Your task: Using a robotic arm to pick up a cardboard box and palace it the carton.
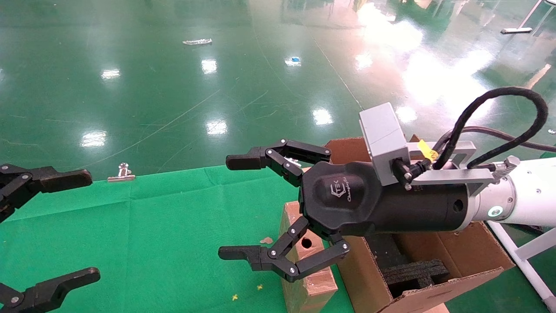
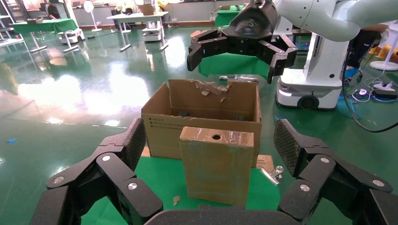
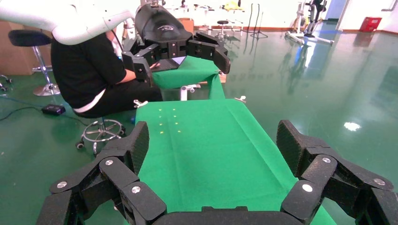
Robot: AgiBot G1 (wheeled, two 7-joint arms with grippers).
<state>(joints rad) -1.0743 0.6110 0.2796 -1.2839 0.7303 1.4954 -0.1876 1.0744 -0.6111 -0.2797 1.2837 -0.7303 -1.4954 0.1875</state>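
Observation:
The robot's right gripper needs to close on the small cardboard box, across the near end of its top [image 1: 316,278], next to its round hole.
The small cardboard box [image 1: 306,271] stands upright on the green cloth, its round hole on top, right beside the carton [image 1: 469,256]. The right arm [image 1: 521,195] reaches in from the right. Its gripper [image 1: 232,207] is open and empty, hovering above the box with its fingers pointing left. In the left wrist view the box [image 2: 216,168] stands in front of the carton [image 2: 202,119], whose back flap is torn, with the right gripper [image 2: 241,49] above. My left gripper [image 1: 87,225] is open and empty at the left edge, facing the box [image 2: 210,150].
Black foam blocks [image 1: 412,271] lie inside the carton. A metal binder clip [image 1: 123,171] sits at the cloth's far edge, and another at the near edge shows in the left wrist view [image 2: 272,174]. In the right wrist view a seated person in black [image 3: 94,79] is beyond the green table [image 3: 206,140].

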